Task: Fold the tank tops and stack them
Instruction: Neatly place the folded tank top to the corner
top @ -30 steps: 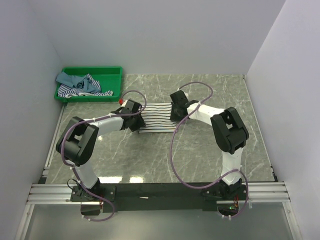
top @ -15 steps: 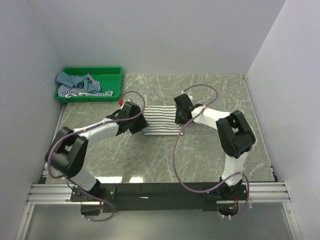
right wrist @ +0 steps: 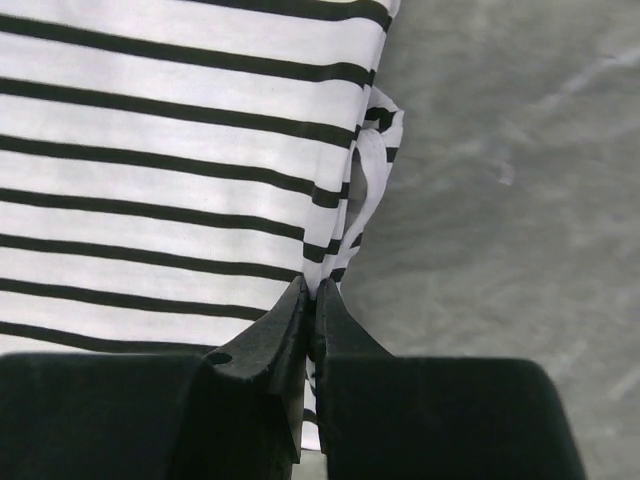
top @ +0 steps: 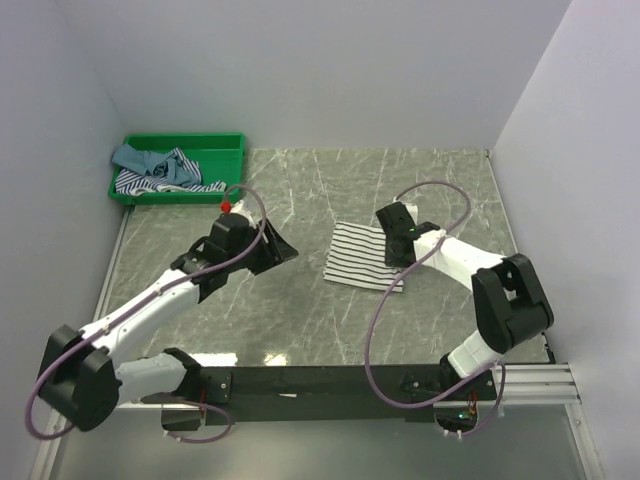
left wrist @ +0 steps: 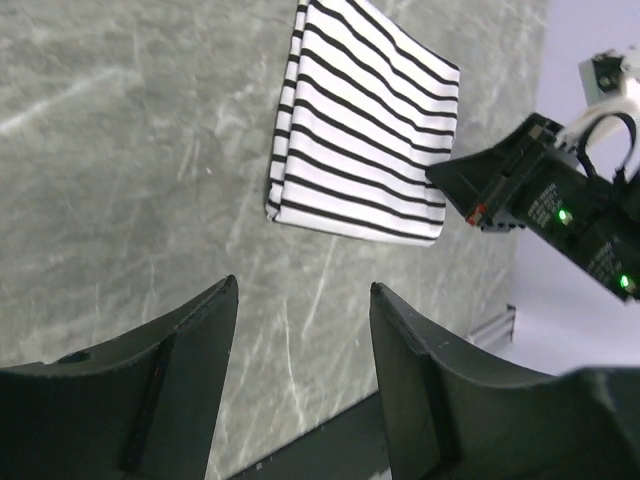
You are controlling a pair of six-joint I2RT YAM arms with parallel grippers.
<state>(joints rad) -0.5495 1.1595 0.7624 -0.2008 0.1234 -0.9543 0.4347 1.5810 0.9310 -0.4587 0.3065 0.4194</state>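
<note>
The robot's right gripper will release the folded white tank top on the marble table (top: 469, 259) beside the table's right side.
The white tank top with thin black stripes (top: 358, 255) lies folded on the marble table, right of centre. It also shows in the left wrist view (left wrist: 360, 130) and the right wrist view (right wrist: 170, 170). My right gripper (top: 398, 252) is shut on its right edge (right wrist: 312, 290). My left gripper (top: 283, 250) is open and empty, left of the shirt and apart from it (left wrist: 300, 300). The teal-blue tank top (top: 140, 157) and the blue-and-white striped tank top (top: 150, 181) lie crumpled in the green tray.
The green plastic tray (top: 228, 148) stands at the back left corner of the table. White walls close in the left, back and right sides. A black and metal rail (top: 330, 382) runs along the near edge.
The right gripper has dragged the folded striped tank top to the right and nearer. The left gripper has let go of it and pulled back to the left.
</note>
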